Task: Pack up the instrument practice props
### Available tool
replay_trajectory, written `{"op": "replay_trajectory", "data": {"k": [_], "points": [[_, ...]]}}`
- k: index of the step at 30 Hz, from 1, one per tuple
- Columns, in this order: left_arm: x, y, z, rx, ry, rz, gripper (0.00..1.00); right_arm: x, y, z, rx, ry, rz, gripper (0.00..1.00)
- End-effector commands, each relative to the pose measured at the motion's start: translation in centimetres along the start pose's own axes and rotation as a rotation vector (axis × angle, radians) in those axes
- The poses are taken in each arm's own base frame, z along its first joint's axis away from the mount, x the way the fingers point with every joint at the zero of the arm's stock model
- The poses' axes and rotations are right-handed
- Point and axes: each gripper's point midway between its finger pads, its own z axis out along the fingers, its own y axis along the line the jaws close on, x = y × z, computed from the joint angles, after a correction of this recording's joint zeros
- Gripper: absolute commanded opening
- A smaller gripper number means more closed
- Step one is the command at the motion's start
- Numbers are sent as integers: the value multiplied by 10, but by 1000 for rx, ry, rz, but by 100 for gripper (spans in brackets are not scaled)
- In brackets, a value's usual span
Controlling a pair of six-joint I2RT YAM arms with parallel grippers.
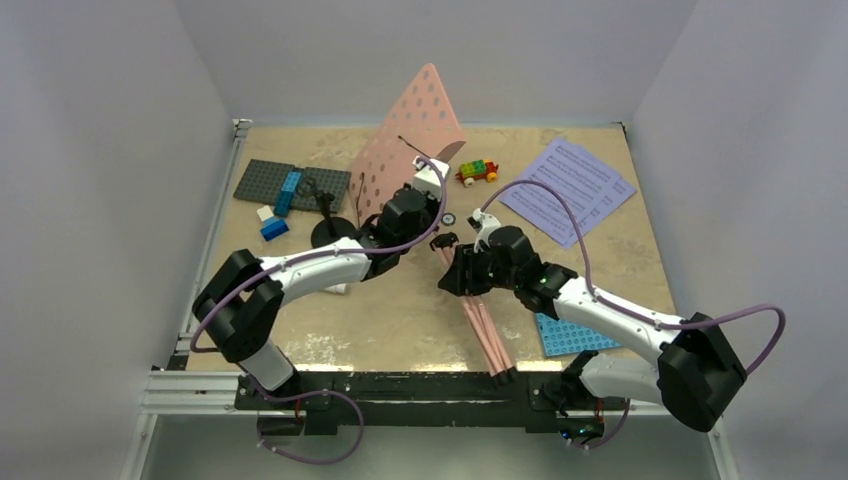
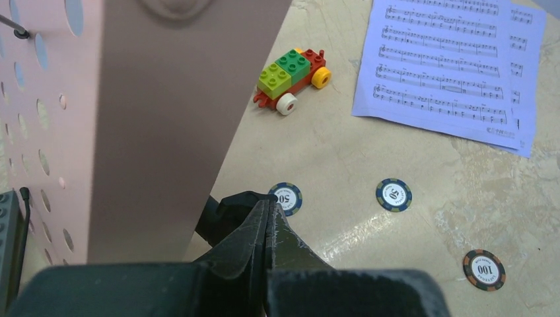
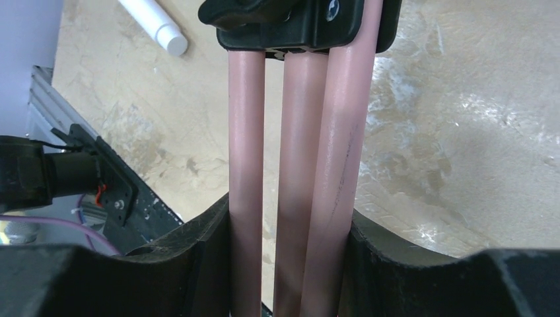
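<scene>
Next, I release the music stand's legs with my right gripper on the table (image 1: pixel 487 319) between the white cylinder and the blue plate.
The pink music stand lies tipped over. Its hole-dotted desk (image 1: pixel 415 130) (image 2: pixel 152 119) stands up at the back, and its folded legs (image 1: pixel 487 330) (image 3: pixel 290 132) run toward the near edge. My right gripper (image 1: pixel 462 275) (image 3: pixel 287 218) is shut on the three leg tubes. My left gripper (image 1: pixel 437 222) (image 2: pixel 272 206) is shut with nothing between its fingers, right next to the stand's black knob (image 2: pixel 224 214). The lavender sheet-music pages (image 1: pixel 570 185) (image 2: pixel 449 66) lie at the back right. The black mic stand (image 1: pixel 330 215) stands to the left of the desk. A white cylinder (image 3: pixel 153 23), likely the microphone, lies under my left arm.
A toy brick car (image 1: pixel 477 171) (image 2: pixel 290 74) sits behind the grippers. A grey studded plate (image 1: pixel 290 183) with blue bricks lies at the back left. A blue plate (image 1: pixel 570 335) lies under my right arm. Poker chips (image 2: pixel 393 195) (image 2: pixel 484 269) (image 2: pixel 287 197) lie near the left fingertips.
</scene>
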Motion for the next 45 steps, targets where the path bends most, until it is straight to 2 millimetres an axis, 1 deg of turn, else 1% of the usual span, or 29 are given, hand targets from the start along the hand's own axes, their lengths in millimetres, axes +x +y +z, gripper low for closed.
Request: {"op": "replay_trajectory", "data": {"k": [1,5,9,11,12,15,20,24,26,32,37,40,45], "points": [[-18,-12,16,48,-64,1,0,-76,44,-19,-149,-324,-72,0],[-10,-23,28,82,-41,1,0,-60,28,-11,-120,-312,-32,0],[0,-30,38,97,-24,0,0,-46,15,-2,-91,-292,0,0],[6,-33,44,105,-14,3,0,-43,10,1,-77,-288,11,0],[4,-34,46,107,-17,4,0,-42,8,3,-74,-285,14,0],[10,-38,53,117,-8,9,0,-40,5,7,-60,-281,20,0],[18,-48,65,148,8,13,0,-33,-10,15,-3,-269,44,0],[27,-54,75,160,22,8,0,-25,-22,15,34,-277,78,0],[28,-56,78,169,20,5,0,-21,-25,14,42,-273,90,0],[28,-63,82,187,15,2,0,-13,-36,13,82,-268,126,0],[28,-64,74,190,11,6,0,-2,-43,17,100,-244,152,0],[20,-66,65,206,0,4,13,4,-48,18,109,-233,164,0],[10,-76,51,251,14,-7,39,15,-55,23,131,-200,186,0]]}}
